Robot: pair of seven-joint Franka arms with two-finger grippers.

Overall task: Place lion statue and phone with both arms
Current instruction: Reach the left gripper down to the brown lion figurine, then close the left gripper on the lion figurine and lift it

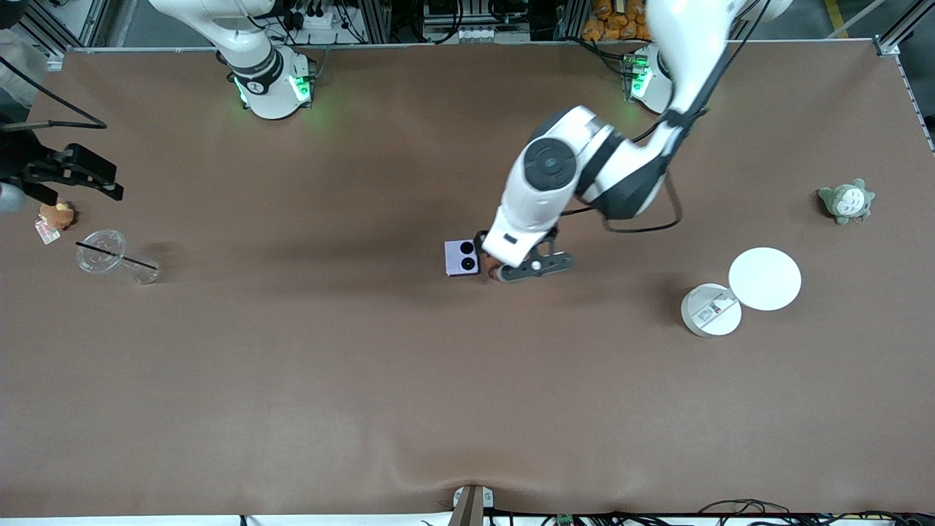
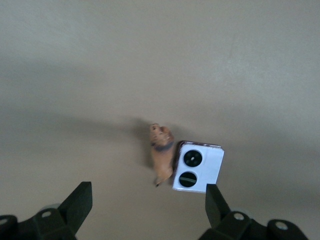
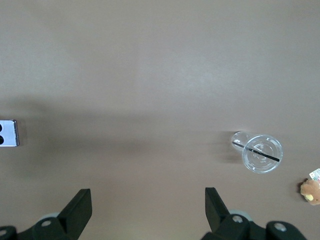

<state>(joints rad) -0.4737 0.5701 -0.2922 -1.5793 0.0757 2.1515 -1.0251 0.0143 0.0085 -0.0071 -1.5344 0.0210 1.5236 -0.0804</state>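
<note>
My left gripper is to go next to the lion statue beside the phone and close on the dark band (image 1: 493, 272) (image 2: 164, 147) around the lion statue's neck.
The phone (image 1: 462, 257), pale lavender-white with two black camera circles, lies flat in the middle of the table. The reddish-brown lion statue (image 2: 161, 152) lies right beside it, touching its edge. In the front view only a small part of the lion statue (image 1: 494, 272) shows under the left hand. My left gripper (image 1: 505, 267) hangs over both things, open and empty (image 2: 148, 200). My right gripper (image 1: 106, 179) is open and empty (image 3: 148, 200) over the right arm's end of the table. The phone's edge also shows in the right wrist view (image 3: 8, 133).
A clear plastic cup with a black straw (image 1: 102, 252) and a brown plush with a tag (image 1: 57, 214) lie below the right gripper. Two white discs (image 1: 765, 278) (image 1: 711, 310) and a grey-green-and-white plush (image 1: 846, 201) lie toward the left arm's end.
</note>
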